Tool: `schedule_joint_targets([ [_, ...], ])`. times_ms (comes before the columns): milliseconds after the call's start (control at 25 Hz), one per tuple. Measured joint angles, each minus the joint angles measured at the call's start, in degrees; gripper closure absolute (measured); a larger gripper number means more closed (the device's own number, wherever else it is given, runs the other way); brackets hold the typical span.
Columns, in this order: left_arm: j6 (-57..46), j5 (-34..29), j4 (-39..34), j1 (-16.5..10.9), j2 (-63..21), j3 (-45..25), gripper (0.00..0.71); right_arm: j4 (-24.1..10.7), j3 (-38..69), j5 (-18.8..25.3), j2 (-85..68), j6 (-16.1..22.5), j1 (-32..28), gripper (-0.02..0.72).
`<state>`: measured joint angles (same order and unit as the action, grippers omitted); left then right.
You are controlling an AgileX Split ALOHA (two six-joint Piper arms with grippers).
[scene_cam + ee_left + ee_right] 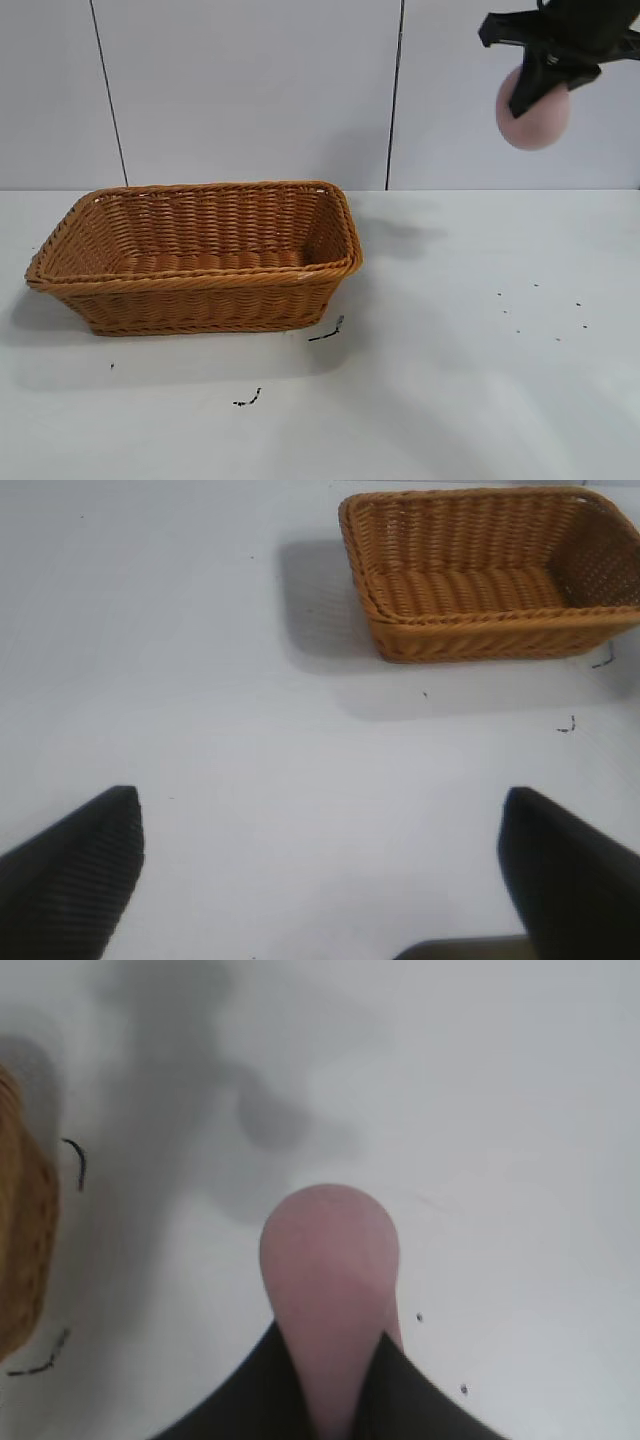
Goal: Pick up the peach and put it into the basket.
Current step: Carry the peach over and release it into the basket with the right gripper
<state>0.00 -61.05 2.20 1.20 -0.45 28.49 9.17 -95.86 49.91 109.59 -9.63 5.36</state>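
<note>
Next, I release the peach from my right gripper inside the wicker basket, just off its middle (235,250) toward the black-marked corner.
The pale-pink peach (536,116) hangs high above the table at the upper right, held in my right gripper (530,90), which is shut on it. In the right wrist view the peach (330,1260) sticks out between the two black fingers (250,1400). The orange-brown wicker basket (60,250) stands on the table at the left, well left of and below the peach; its edge shows in the right wrist view (25,1250). My left gripper (320,880) is open and empty over bare table, with the basket (480,620) farther off.
The white table (450,380) has small black marks near the basket's front corner (327,332), in front of it (248,399), and specks at the right (545,315). A grey panelled wall stands behind.
</note>
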Motion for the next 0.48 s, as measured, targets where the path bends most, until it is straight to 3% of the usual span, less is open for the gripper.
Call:
schedule_joint_targets([
  [160, 0.0, 0.0, 0.0, 0.0, 0.0, 0.0, 0.017, -0.6, -14.3, 5.4, 7.1, 0.9, 8.0, 0.703],
  [280, 0.0, 0.0, 0.0, 0.0, 0.0, 0.0, 0.017, -0.7, -17.9, 6.6, 9.4, 1.2, 11.4, 0.703],
  [480, 0.0, 0.0, 0.0, 0.0, 0.0, 0.0, 0.017, -0.7, -21.6, 6.6, 13.2, 2.0, 22.1, 0.703],
])
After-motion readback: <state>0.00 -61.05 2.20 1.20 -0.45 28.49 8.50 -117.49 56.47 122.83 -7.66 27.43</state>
